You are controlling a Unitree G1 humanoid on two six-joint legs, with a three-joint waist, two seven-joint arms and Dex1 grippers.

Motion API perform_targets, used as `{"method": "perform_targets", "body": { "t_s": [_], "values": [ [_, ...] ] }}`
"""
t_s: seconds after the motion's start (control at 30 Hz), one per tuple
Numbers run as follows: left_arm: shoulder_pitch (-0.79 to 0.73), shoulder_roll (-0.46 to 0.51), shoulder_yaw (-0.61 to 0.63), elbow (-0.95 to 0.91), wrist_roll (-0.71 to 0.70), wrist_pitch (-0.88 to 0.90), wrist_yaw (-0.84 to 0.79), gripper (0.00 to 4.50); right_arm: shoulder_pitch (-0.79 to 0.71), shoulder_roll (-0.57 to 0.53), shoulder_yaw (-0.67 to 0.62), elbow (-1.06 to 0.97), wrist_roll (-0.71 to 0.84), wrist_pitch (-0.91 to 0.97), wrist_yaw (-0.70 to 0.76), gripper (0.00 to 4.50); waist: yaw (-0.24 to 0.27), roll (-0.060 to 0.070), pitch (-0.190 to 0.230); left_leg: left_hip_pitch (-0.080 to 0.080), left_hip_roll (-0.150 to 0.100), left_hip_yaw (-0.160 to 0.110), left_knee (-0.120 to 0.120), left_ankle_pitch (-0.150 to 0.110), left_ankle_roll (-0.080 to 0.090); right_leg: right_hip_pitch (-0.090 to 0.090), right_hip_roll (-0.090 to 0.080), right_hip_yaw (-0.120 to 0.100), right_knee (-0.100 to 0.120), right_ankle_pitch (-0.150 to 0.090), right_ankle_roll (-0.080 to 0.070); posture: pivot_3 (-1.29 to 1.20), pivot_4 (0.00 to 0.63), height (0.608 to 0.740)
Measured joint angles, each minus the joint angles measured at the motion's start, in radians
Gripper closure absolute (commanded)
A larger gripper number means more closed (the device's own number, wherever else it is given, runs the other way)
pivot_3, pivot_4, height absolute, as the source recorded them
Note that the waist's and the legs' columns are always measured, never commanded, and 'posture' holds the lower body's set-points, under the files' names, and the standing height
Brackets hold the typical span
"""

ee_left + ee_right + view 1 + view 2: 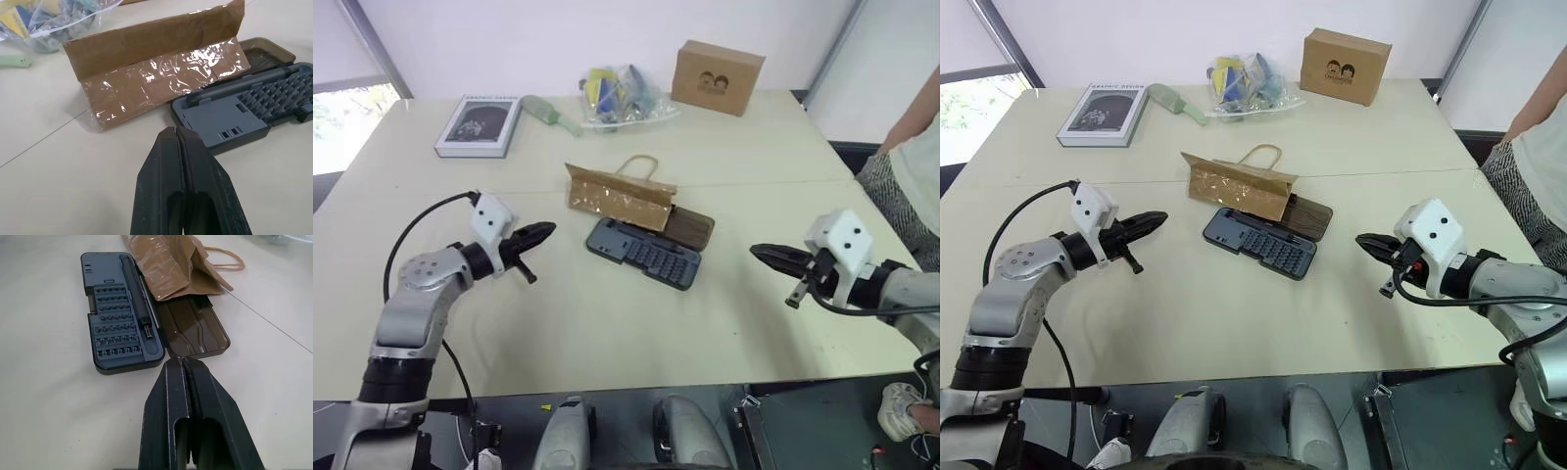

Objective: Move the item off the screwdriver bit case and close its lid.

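I move my right gripper to the brown paper bag next and close it on the bag's folded end (670, 204) (190, 283) above the middle of the lid.
The screwdriver bit case (644, 253) lies open in the middle of the table, its dark blue-grey tray full of bit rows. Its brown lid (692, 227) lies flat on the tray's far side. The item, a creased brown paper bag (619, 199), rests on the lid's left part with its loop handle (641, 163) towards the far side. My left gripper (540, 235) is shut and empty, to the left of the case, pointing at it. To the right of the case my right gripper (759, 254) hovers shut and empty, its tips (178, 363) near the lid's corner.
A grey-covered book (478, 125) lies at the far left. Near it are a green object (548, 111) and a clear plastic bag (622, 96) of small things. A cardboard box (717, 76) stands at the far right. A person (915, 166) stands at the table's right edge.
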Motion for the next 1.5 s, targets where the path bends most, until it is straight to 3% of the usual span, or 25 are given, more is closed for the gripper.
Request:
{"method": "perform_targets", "body": {
  "t_s": [1.4, 1.5],
  "values": [
    [0.019, -0.017, 0.0, -0.019, -0.005, 0.021, 0.016, 4.5, -0.016, 0.0, 0.021, 0.001, 0.006, 0.0, -0.013, 4.46, 0.0, 0.0, 0.0, 0.0, 0.0, 0.0, 0.0, 0.0, 0.0, 0.0, 0.0, 0.0, 0.0, 0.0, 0.0, 0.0, 0.15, 0.74],
    [0.019, -0.018, -0.001, -0.019, -0.005, 0.021, 0.016, 4.5, -0.031, 0.001, 0.023, 0.003, 0.01, 0.001, -0.019, 3.68, 0.0, 0.0, 0.0, 0.0, 0.0, 0.0, 0.0, 0.0, 0.0, 0.0, 0.0, 0.0, 0.0, 0.0, 0.0, 0.0, 0.15, 0.74]
  ]
}}
